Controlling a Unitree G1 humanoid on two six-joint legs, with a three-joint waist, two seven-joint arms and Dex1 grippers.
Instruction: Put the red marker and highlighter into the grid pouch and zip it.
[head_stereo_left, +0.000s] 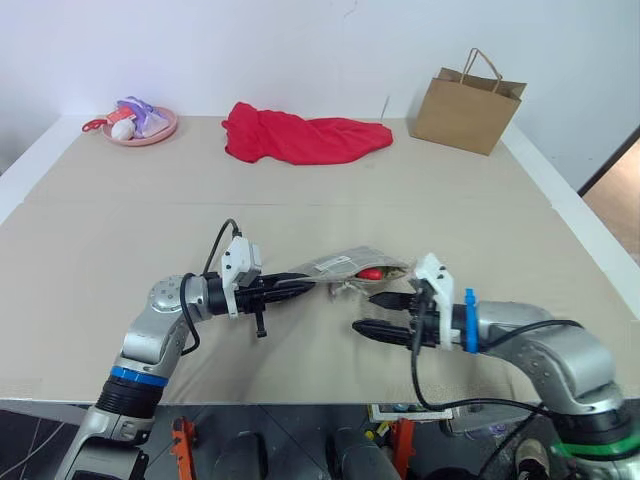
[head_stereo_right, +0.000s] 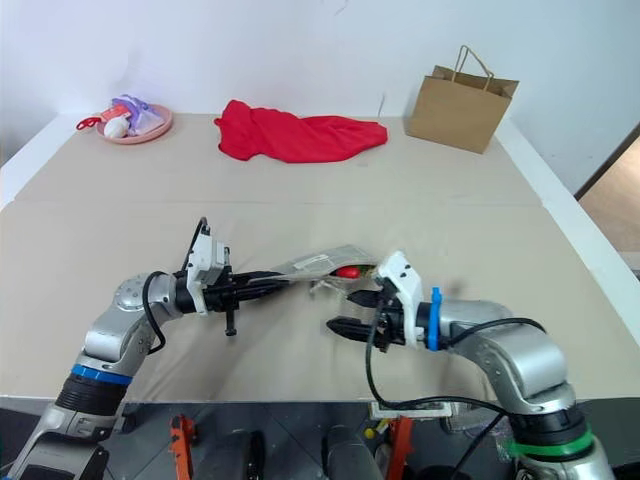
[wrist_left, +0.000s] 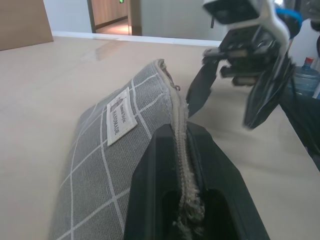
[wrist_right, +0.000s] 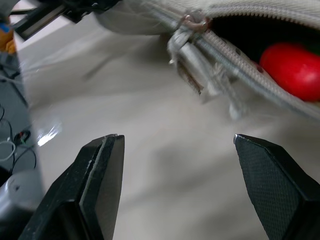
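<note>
Next, I take the cord's knot (wrist_right: 181, 42) with my right gripper and pull the zipper shut, because the zipper pull sits partway and the grid pouch's opening gapes past it.
The grid pouch (head_stereo_left: 340, 264) is grey with white lines and a small white label (wrist_left: 120, 116). It hangs just above the table, and my left gripper (head_stereo_left: 303, 288) is shut on its zipper-side end. The pouch mouth gapes open toward the right. Inside the mouth lies a smooth, rounded red object. The metal zipper pull (wrist_right: 195, 20) and its cord dangle at the opening. My right gripper (head_stereo_left: 376, 313) is open and holds nothing, close in front of and slightly below the mouth. The highlighter is hidden.
At the back of the beige table (head_stereo_left: 300, 200) lie a red cloth (head_stereo_left: 300, 138), a brown paper bag (head_stereo_left: 466, 105) at the right, and a pink plate (head_stereo_left: 165, 132) with small toys at the left. The table's front edge runs just under both arms.
</note>
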